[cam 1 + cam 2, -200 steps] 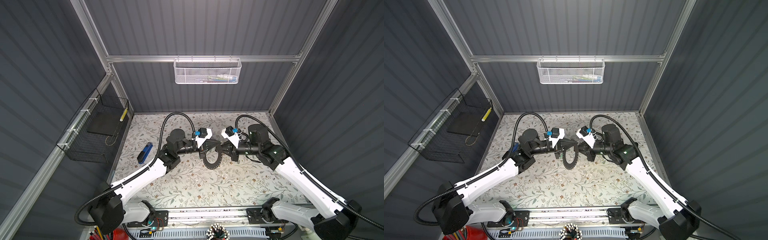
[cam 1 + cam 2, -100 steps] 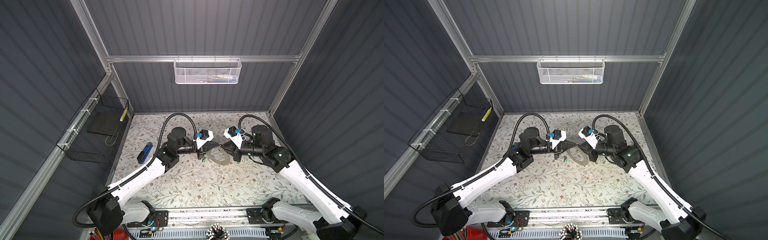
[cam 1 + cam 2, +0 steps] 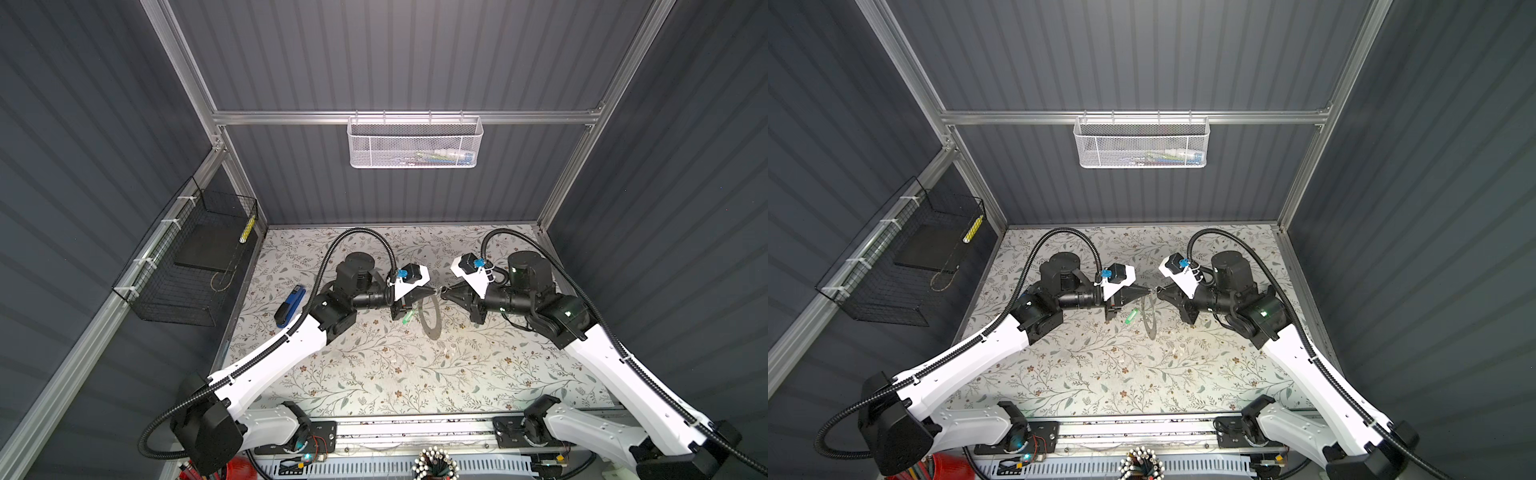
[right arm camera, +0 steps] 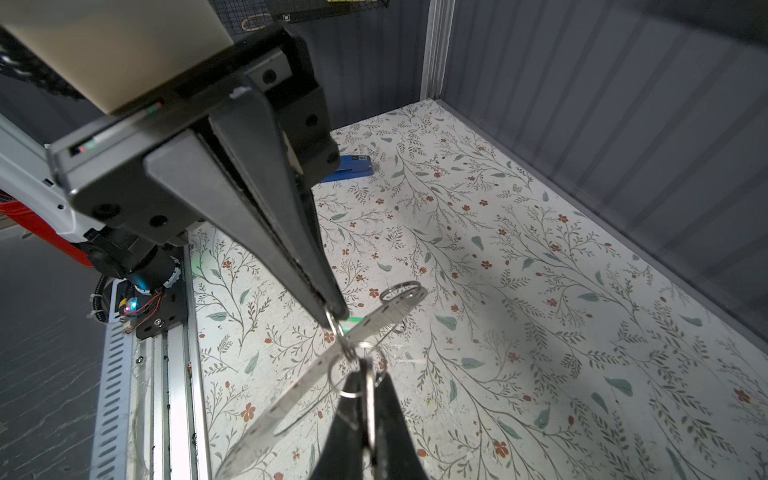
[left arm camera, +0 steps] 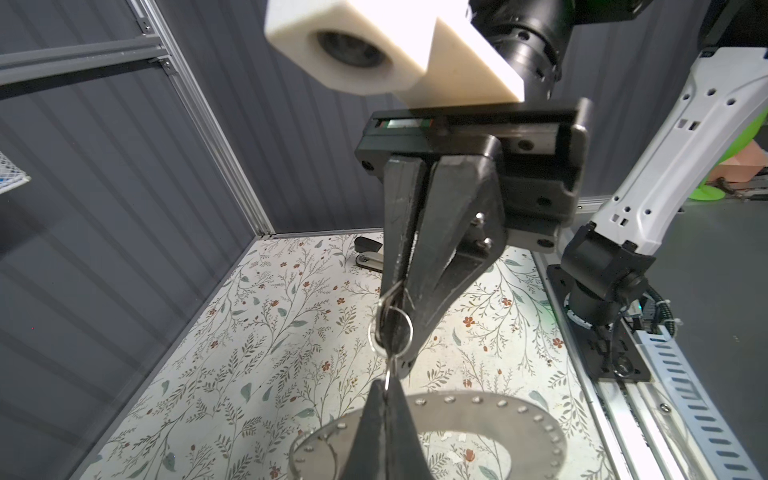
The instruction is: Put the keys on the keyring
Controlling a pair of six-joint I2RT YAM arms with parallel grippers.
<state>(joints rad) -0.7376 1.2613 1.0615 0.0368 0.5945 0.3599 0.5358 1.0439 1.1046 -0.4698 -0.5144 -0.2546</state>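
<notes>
Next, I let go of the black key fob with my right gripper on the floral mat [image 3: 444, 328], below where the gripper fingers meet.
The keyring [image 3: 432, 335], a wide flat grey ring with small holes round its rim [image 5: 519, 415], hangs in the air between my two grippers and is seen nearly edge-on [image 3: 1150, 322]. My left gripper [image 3: 434, 290] is shut on a thin wire loop [image 4: 332, 322] at the keyring's top. Tip to tip with it, my right gripper [image 3: 444, 291] is shut on a black plastic key [image 5: 392, 330] tag, which carries a small split ring [image 4: 353, 374]. The green-tagged key [image 3: 1131, 316] dangles below the left gripper, beside the keyring. What it hangs from I cannot tell.
A blue stapler [image 3: 289, 307] lies near the left wall. A black wire basket [image 3: 187, 257] hangs on that wall and a white mesh basket [image 3: 415, 143] on the back wall. A dark stapler [image 5: 368, 251] lies on the floral mat [image 3: 395, 374] behind the right arm.
The keyring has swung from face-on, through a flat tilt, to hanging nearly edge-on. The right arm has drawn back to the right. The two gripper tips still meet above the ring.
</notes>
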